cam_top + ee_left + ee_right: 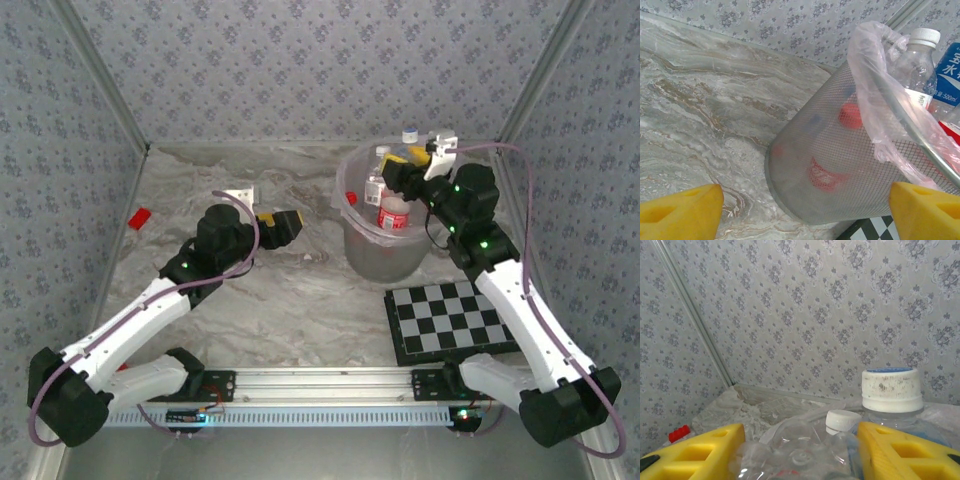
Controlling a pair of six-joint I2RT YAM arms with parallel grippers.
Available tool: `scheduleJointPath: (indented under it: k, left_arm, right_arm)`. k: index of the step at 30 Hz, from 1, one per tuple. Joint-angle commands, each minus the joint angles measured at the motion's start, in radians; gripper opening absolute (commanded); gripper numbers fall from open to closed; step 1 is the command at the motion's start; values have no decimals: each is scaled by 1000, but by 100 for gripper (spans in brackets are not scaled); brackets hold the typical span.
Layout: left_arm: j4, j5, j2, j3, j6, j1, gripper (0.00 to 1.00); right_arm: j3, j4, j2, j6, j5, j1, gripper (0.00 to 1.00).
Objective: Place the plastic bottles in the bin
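Note:
My right gripper needs to let go of the clear plastic bottle inside the bin (364, 226) against the bin's near rim, by the red cap.
The bin (382, 245), a grey mesh basket lined with a clear bag, stands right of centre and holds several plastic bottles; one has a red label (393, 213). My right gripper (402, 168) hangs over the bin's rim, shut on a clear plastic bottle (800, 452) whose base faces the camera between the yellow fingers (705, 455). Two white-capped bottles (892, 390) rise behind it. My left gripper (280, 228) is open and empty, high over the table left of the bin. In the left wrist view the bin (840, 165) lies ahead of the gripper (805, 215), red labels showing through its mesh.
A black-and-white checkerboard (455, 318) lies in front of the bin at the right. A small red block (138, 218) sits by the left wall. Patterned walls close the marble table (280, 300) on three sides.

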Motion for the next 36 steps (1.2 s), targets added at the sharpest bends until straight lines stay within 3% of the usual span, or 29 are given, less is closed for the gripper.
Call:
scheduleJointPath:
  k: [1, 14, 24, 36]
  left_arm:
    - [29, 17, 3, 43, -5, 5, 86]
    - [34, 17, 10, 36, -3, 5, 86]
    - [31, 27, 32, 60, 1, 5, 86]
    - [-83, 32, 109, 279, 89, 21, 86]
  right_arm:
    - [-107, -290, 42, 70, -9, 21, 10]
    - [-234, -262, 86, 146, 51, 75, 9]
    - [-280, -261, 110, 235, 26, 155, 8]
    - [-170, -382, 186, 297, -67, 297, 8]
